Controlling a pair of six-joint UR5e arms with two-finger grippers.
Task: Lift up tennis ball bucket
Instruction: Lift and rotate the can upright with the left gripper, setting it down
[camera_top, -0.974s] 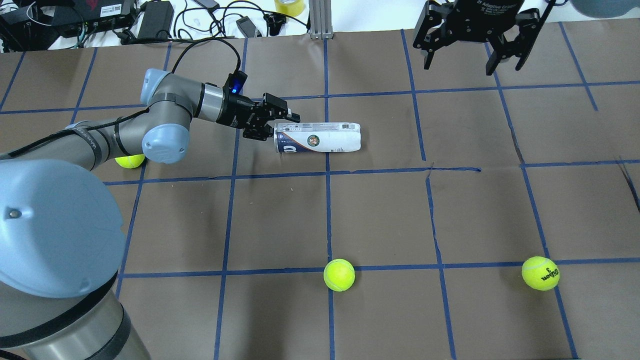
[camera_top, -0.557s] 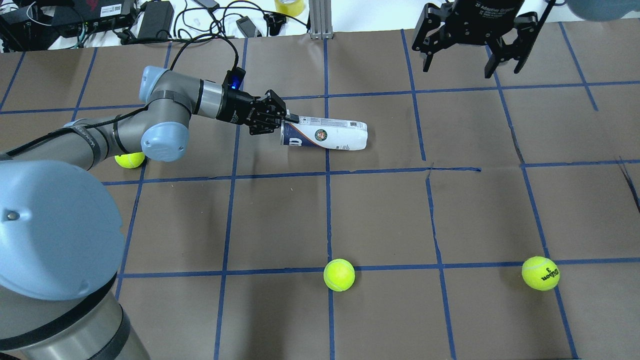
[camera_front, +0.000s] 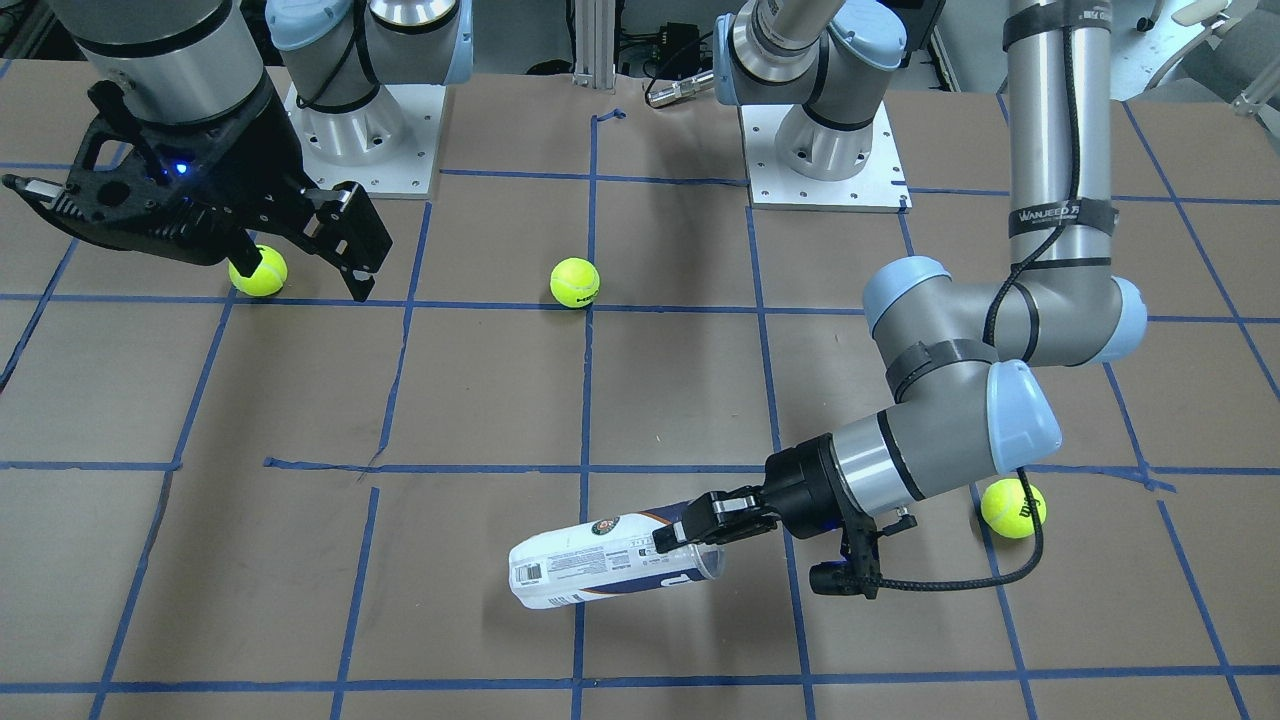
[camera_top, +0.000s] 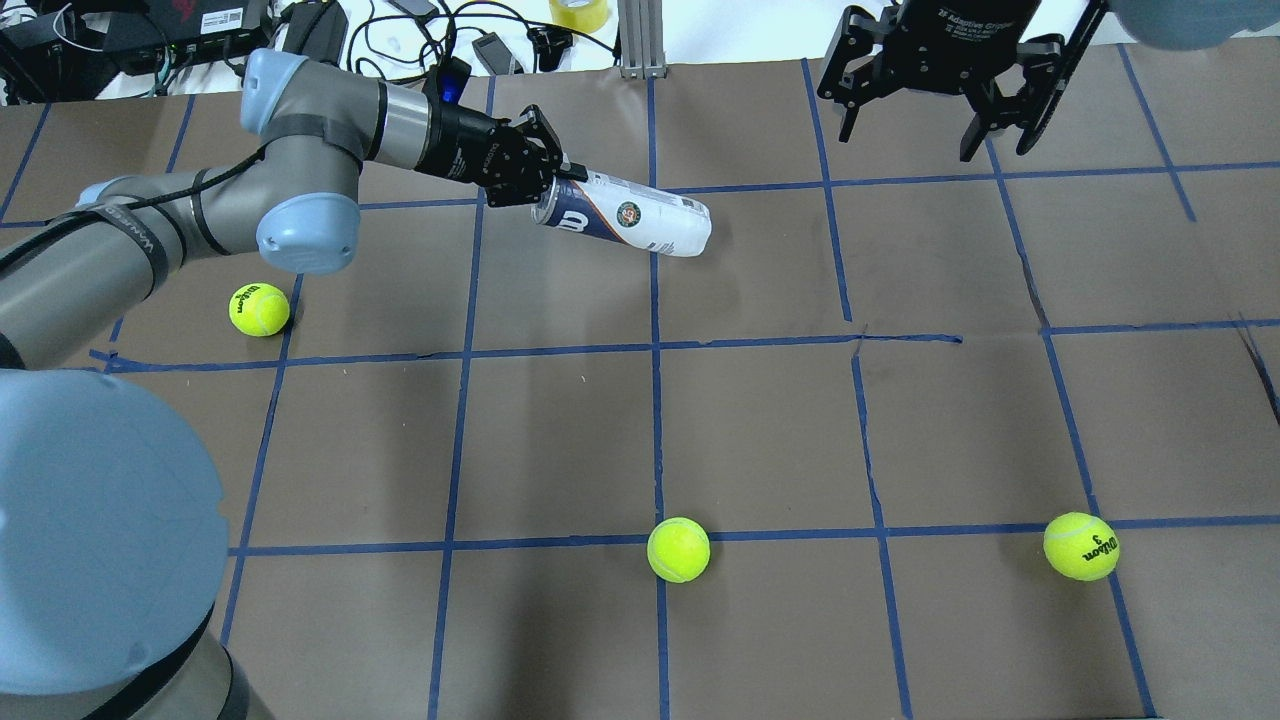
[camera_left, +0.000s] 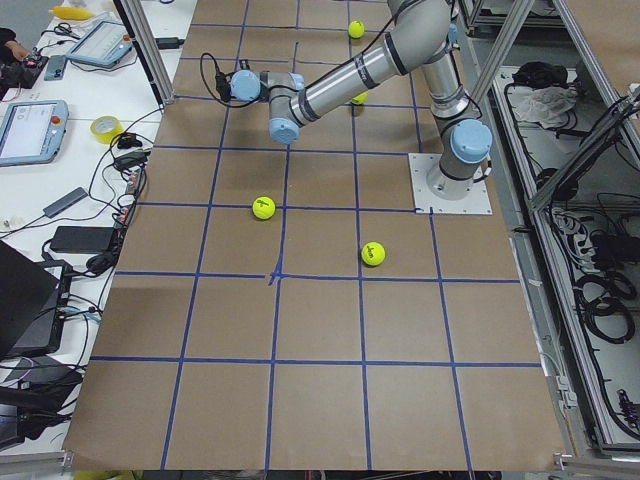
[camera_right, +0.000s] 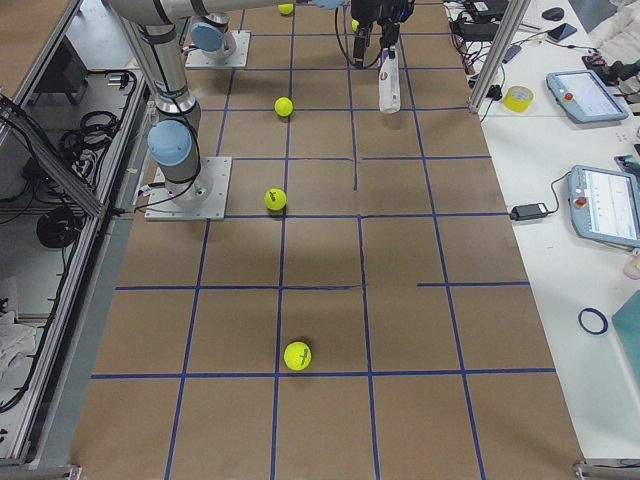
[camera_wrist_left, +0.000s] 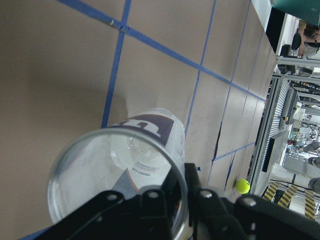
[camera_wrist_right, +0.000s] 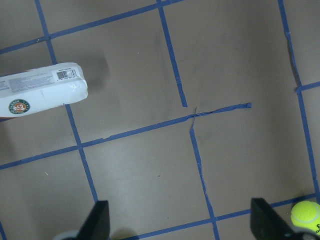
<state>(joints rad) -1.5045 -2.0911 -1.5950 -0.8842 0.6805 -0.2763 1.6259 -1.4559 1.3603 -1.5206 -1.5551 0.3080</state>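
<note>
I will let go of the tennis ball bucket with my left gripper, upright inside the blue tape square (camera_front: 689, 610) beneath its open rim.
The tennis ball bucket (camera_top: 628, 213) is a clear tube with a white-and-navy label. It lies almost level in the air, its closed end drooping. It also shows in the front view (camera_front: 590, 566), the right wrist view (camera_wrist_right: 40, 92) and the exterior right view (camera_right: 388, 85). My left gripper (camera_top: 549, 183) is shut on the tube's open silvery rim (camera_wrist_left: 117, 182), one finger inside and one outside, also seen in the front view (camera_front: 685, 530). My right gripper (camera_top: 920, 118) is open and empty, high over the far right of the table, also seen in the front view (camera_front: 195, 235).
Five yellow-green tennis balls lie on the brown paper: one below the left arm (camera_top: 259, 309), one near the front middle (camera_top: 678, 549), one front right (camera_top: 1080, 546), one farther out on each side. Cables and boxes (camera_top: 300, 35) crowd the far edge. Blue tape lines grid the table (camera_top: 760, 440).
My left gripper has closed on the tube's rim and raised it. The tube has gone from lying flat on the table to hanging tilted, farther from me. The right gripper has hardly moved.
</note>
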